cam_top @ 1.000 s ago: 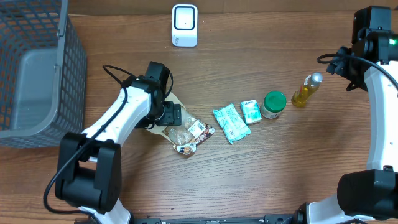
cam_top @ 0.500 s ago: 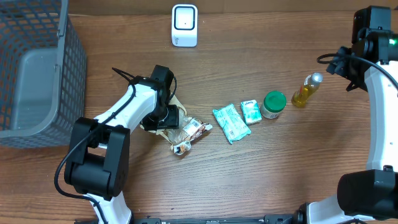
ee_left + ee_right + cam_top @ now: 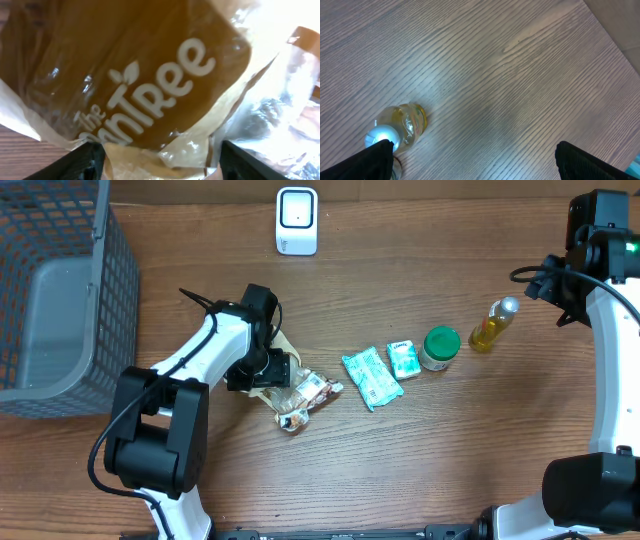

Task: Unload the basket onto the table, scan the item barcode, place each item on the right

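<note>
The snack bag's clear plastic is bunched up between the spread fingers of my left gripper, so next I open them and pinch the bag at its white lettering (image 3: 147, 97) before I lift it.
A crinkled brown and clear snack bag (image 3: 300, 392) lies on the wooden table, left of centre. My left gripper (image 3: 272, 368) is down on its left end. In the left wrist view the bag (image 3: 130, 75) fills the picture, showing white lettering. The left gripper (image 3: 160, 160) has its fingers wide apart, and the bag's loose plastic lies between them. The white scanner (image 3: 297, 221) stands at the back centre. My right gripper (image 3: 475, 160) hangs open and empty at the far right, above bare table beside a small yellow bottle (image 3: 402, 122).
A row of items lies right of the bag: a teal packet (image 3: 370, 378), a smaller teal packet (image 3: 403, 359), a green-lidded jar (image 3: 440, 347) and the yellow bottle (image 3: 492, 325). A grey mesh basket (image 3: 60, 290) fills the back left corner.
My left gripper came down onto the bag, closed in on it and crumpled it. The bag's right end shifted slightly. The right arm has not moved.
</note>
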